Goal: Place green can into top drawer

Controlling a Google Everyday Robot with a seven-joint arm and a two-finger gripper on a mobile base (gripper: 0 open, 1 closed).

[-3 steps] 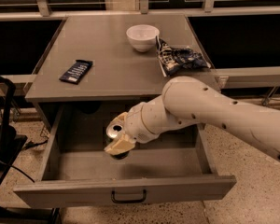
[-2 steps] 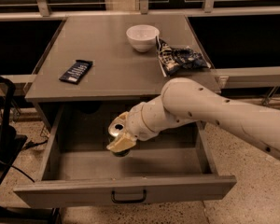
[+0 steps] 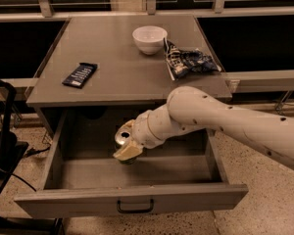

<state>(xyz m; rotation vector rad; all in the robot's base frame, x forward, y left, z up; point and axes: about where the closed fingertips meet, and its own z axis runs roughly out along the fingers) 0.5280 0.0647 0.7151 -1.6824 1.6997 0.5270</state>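
Note:
Next, I release the green can on the drawer's bottom behind the black handle [image 3: 130, 170].
The top drawer [image 3: 132, 198] of the grey cabinet is pulled open, its black handle [image 3: 135, 207] at the front centre. My gripper [image 3: 127, 147] reaches down into the drawer from the right. It is shut on the green can [image 3: 122, 137], whose silver top shows beside the fingers. The can's green body is mostly hidden by the gripper. The can is tilted and sits low inside the drawer, near its middle, at or just above the floor.
On the cabinet top stand a white bowl [image 3: 149, 38], a crumpled chip bag [image 3: 188, 61] and a dark flat snack bar [image 3: 80, 74]. A black stand [image 3: 2, 146] is at the left. The arm [image 3: 225, 121] crosses the drawer's right side.
The gripper with the can has shifted slightly lower and forward inside the drawer; otherwise nothing has moved.

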